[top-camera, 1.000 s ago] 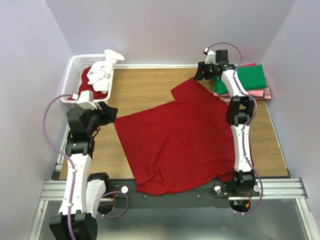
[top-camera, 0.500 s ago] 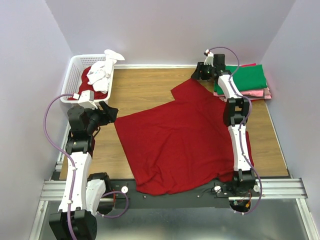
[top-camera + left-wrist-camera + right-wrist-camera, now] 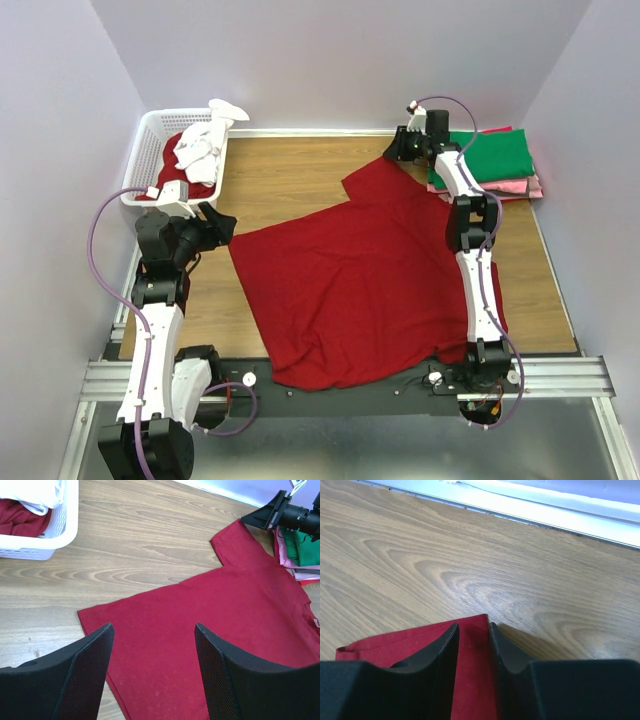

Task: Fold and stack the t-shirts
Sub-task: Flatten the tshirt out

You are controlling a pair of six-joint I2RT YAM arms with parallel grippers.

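The robot's left gripper needs to next move to the dark red t-shirt's hem corner (image 3: 233,240) (image 3: 81,613) nearest the white basket and close there.
A dark red t-shirt (image 3: 360,280) lies spread flat on the wooden table; it also shows in the left wrist view (image 3: 225,620). My right gripper (image 3: 393,150) is at its far sleeve corner (image 3: 395,647). The jaws are narrowly apart and straddle the sleeve's tip (image 3: 472,626). My left gripper (image 3: 222,228) is open and empty, hovering above the shirt's left edge (image 3: 152,627). A white shirt (image 3: 200,145) and a red one (image 3: 172,160) lie bunched in the basket. Folded green (image 3: 500,155) and pink (image 3: 525,187) shirts are stacked at the far right.
The white lattice basket (image 3: 140,160) stands at the far left, next to the left arm. The folded stack sits just right of the right gripper. Walls close in the table on three sides. The right arm stretches over the shirt's right side.
My right gripper has moved slightly left and down onto the far sleeve corner. The left arm and the shirt have not moved.
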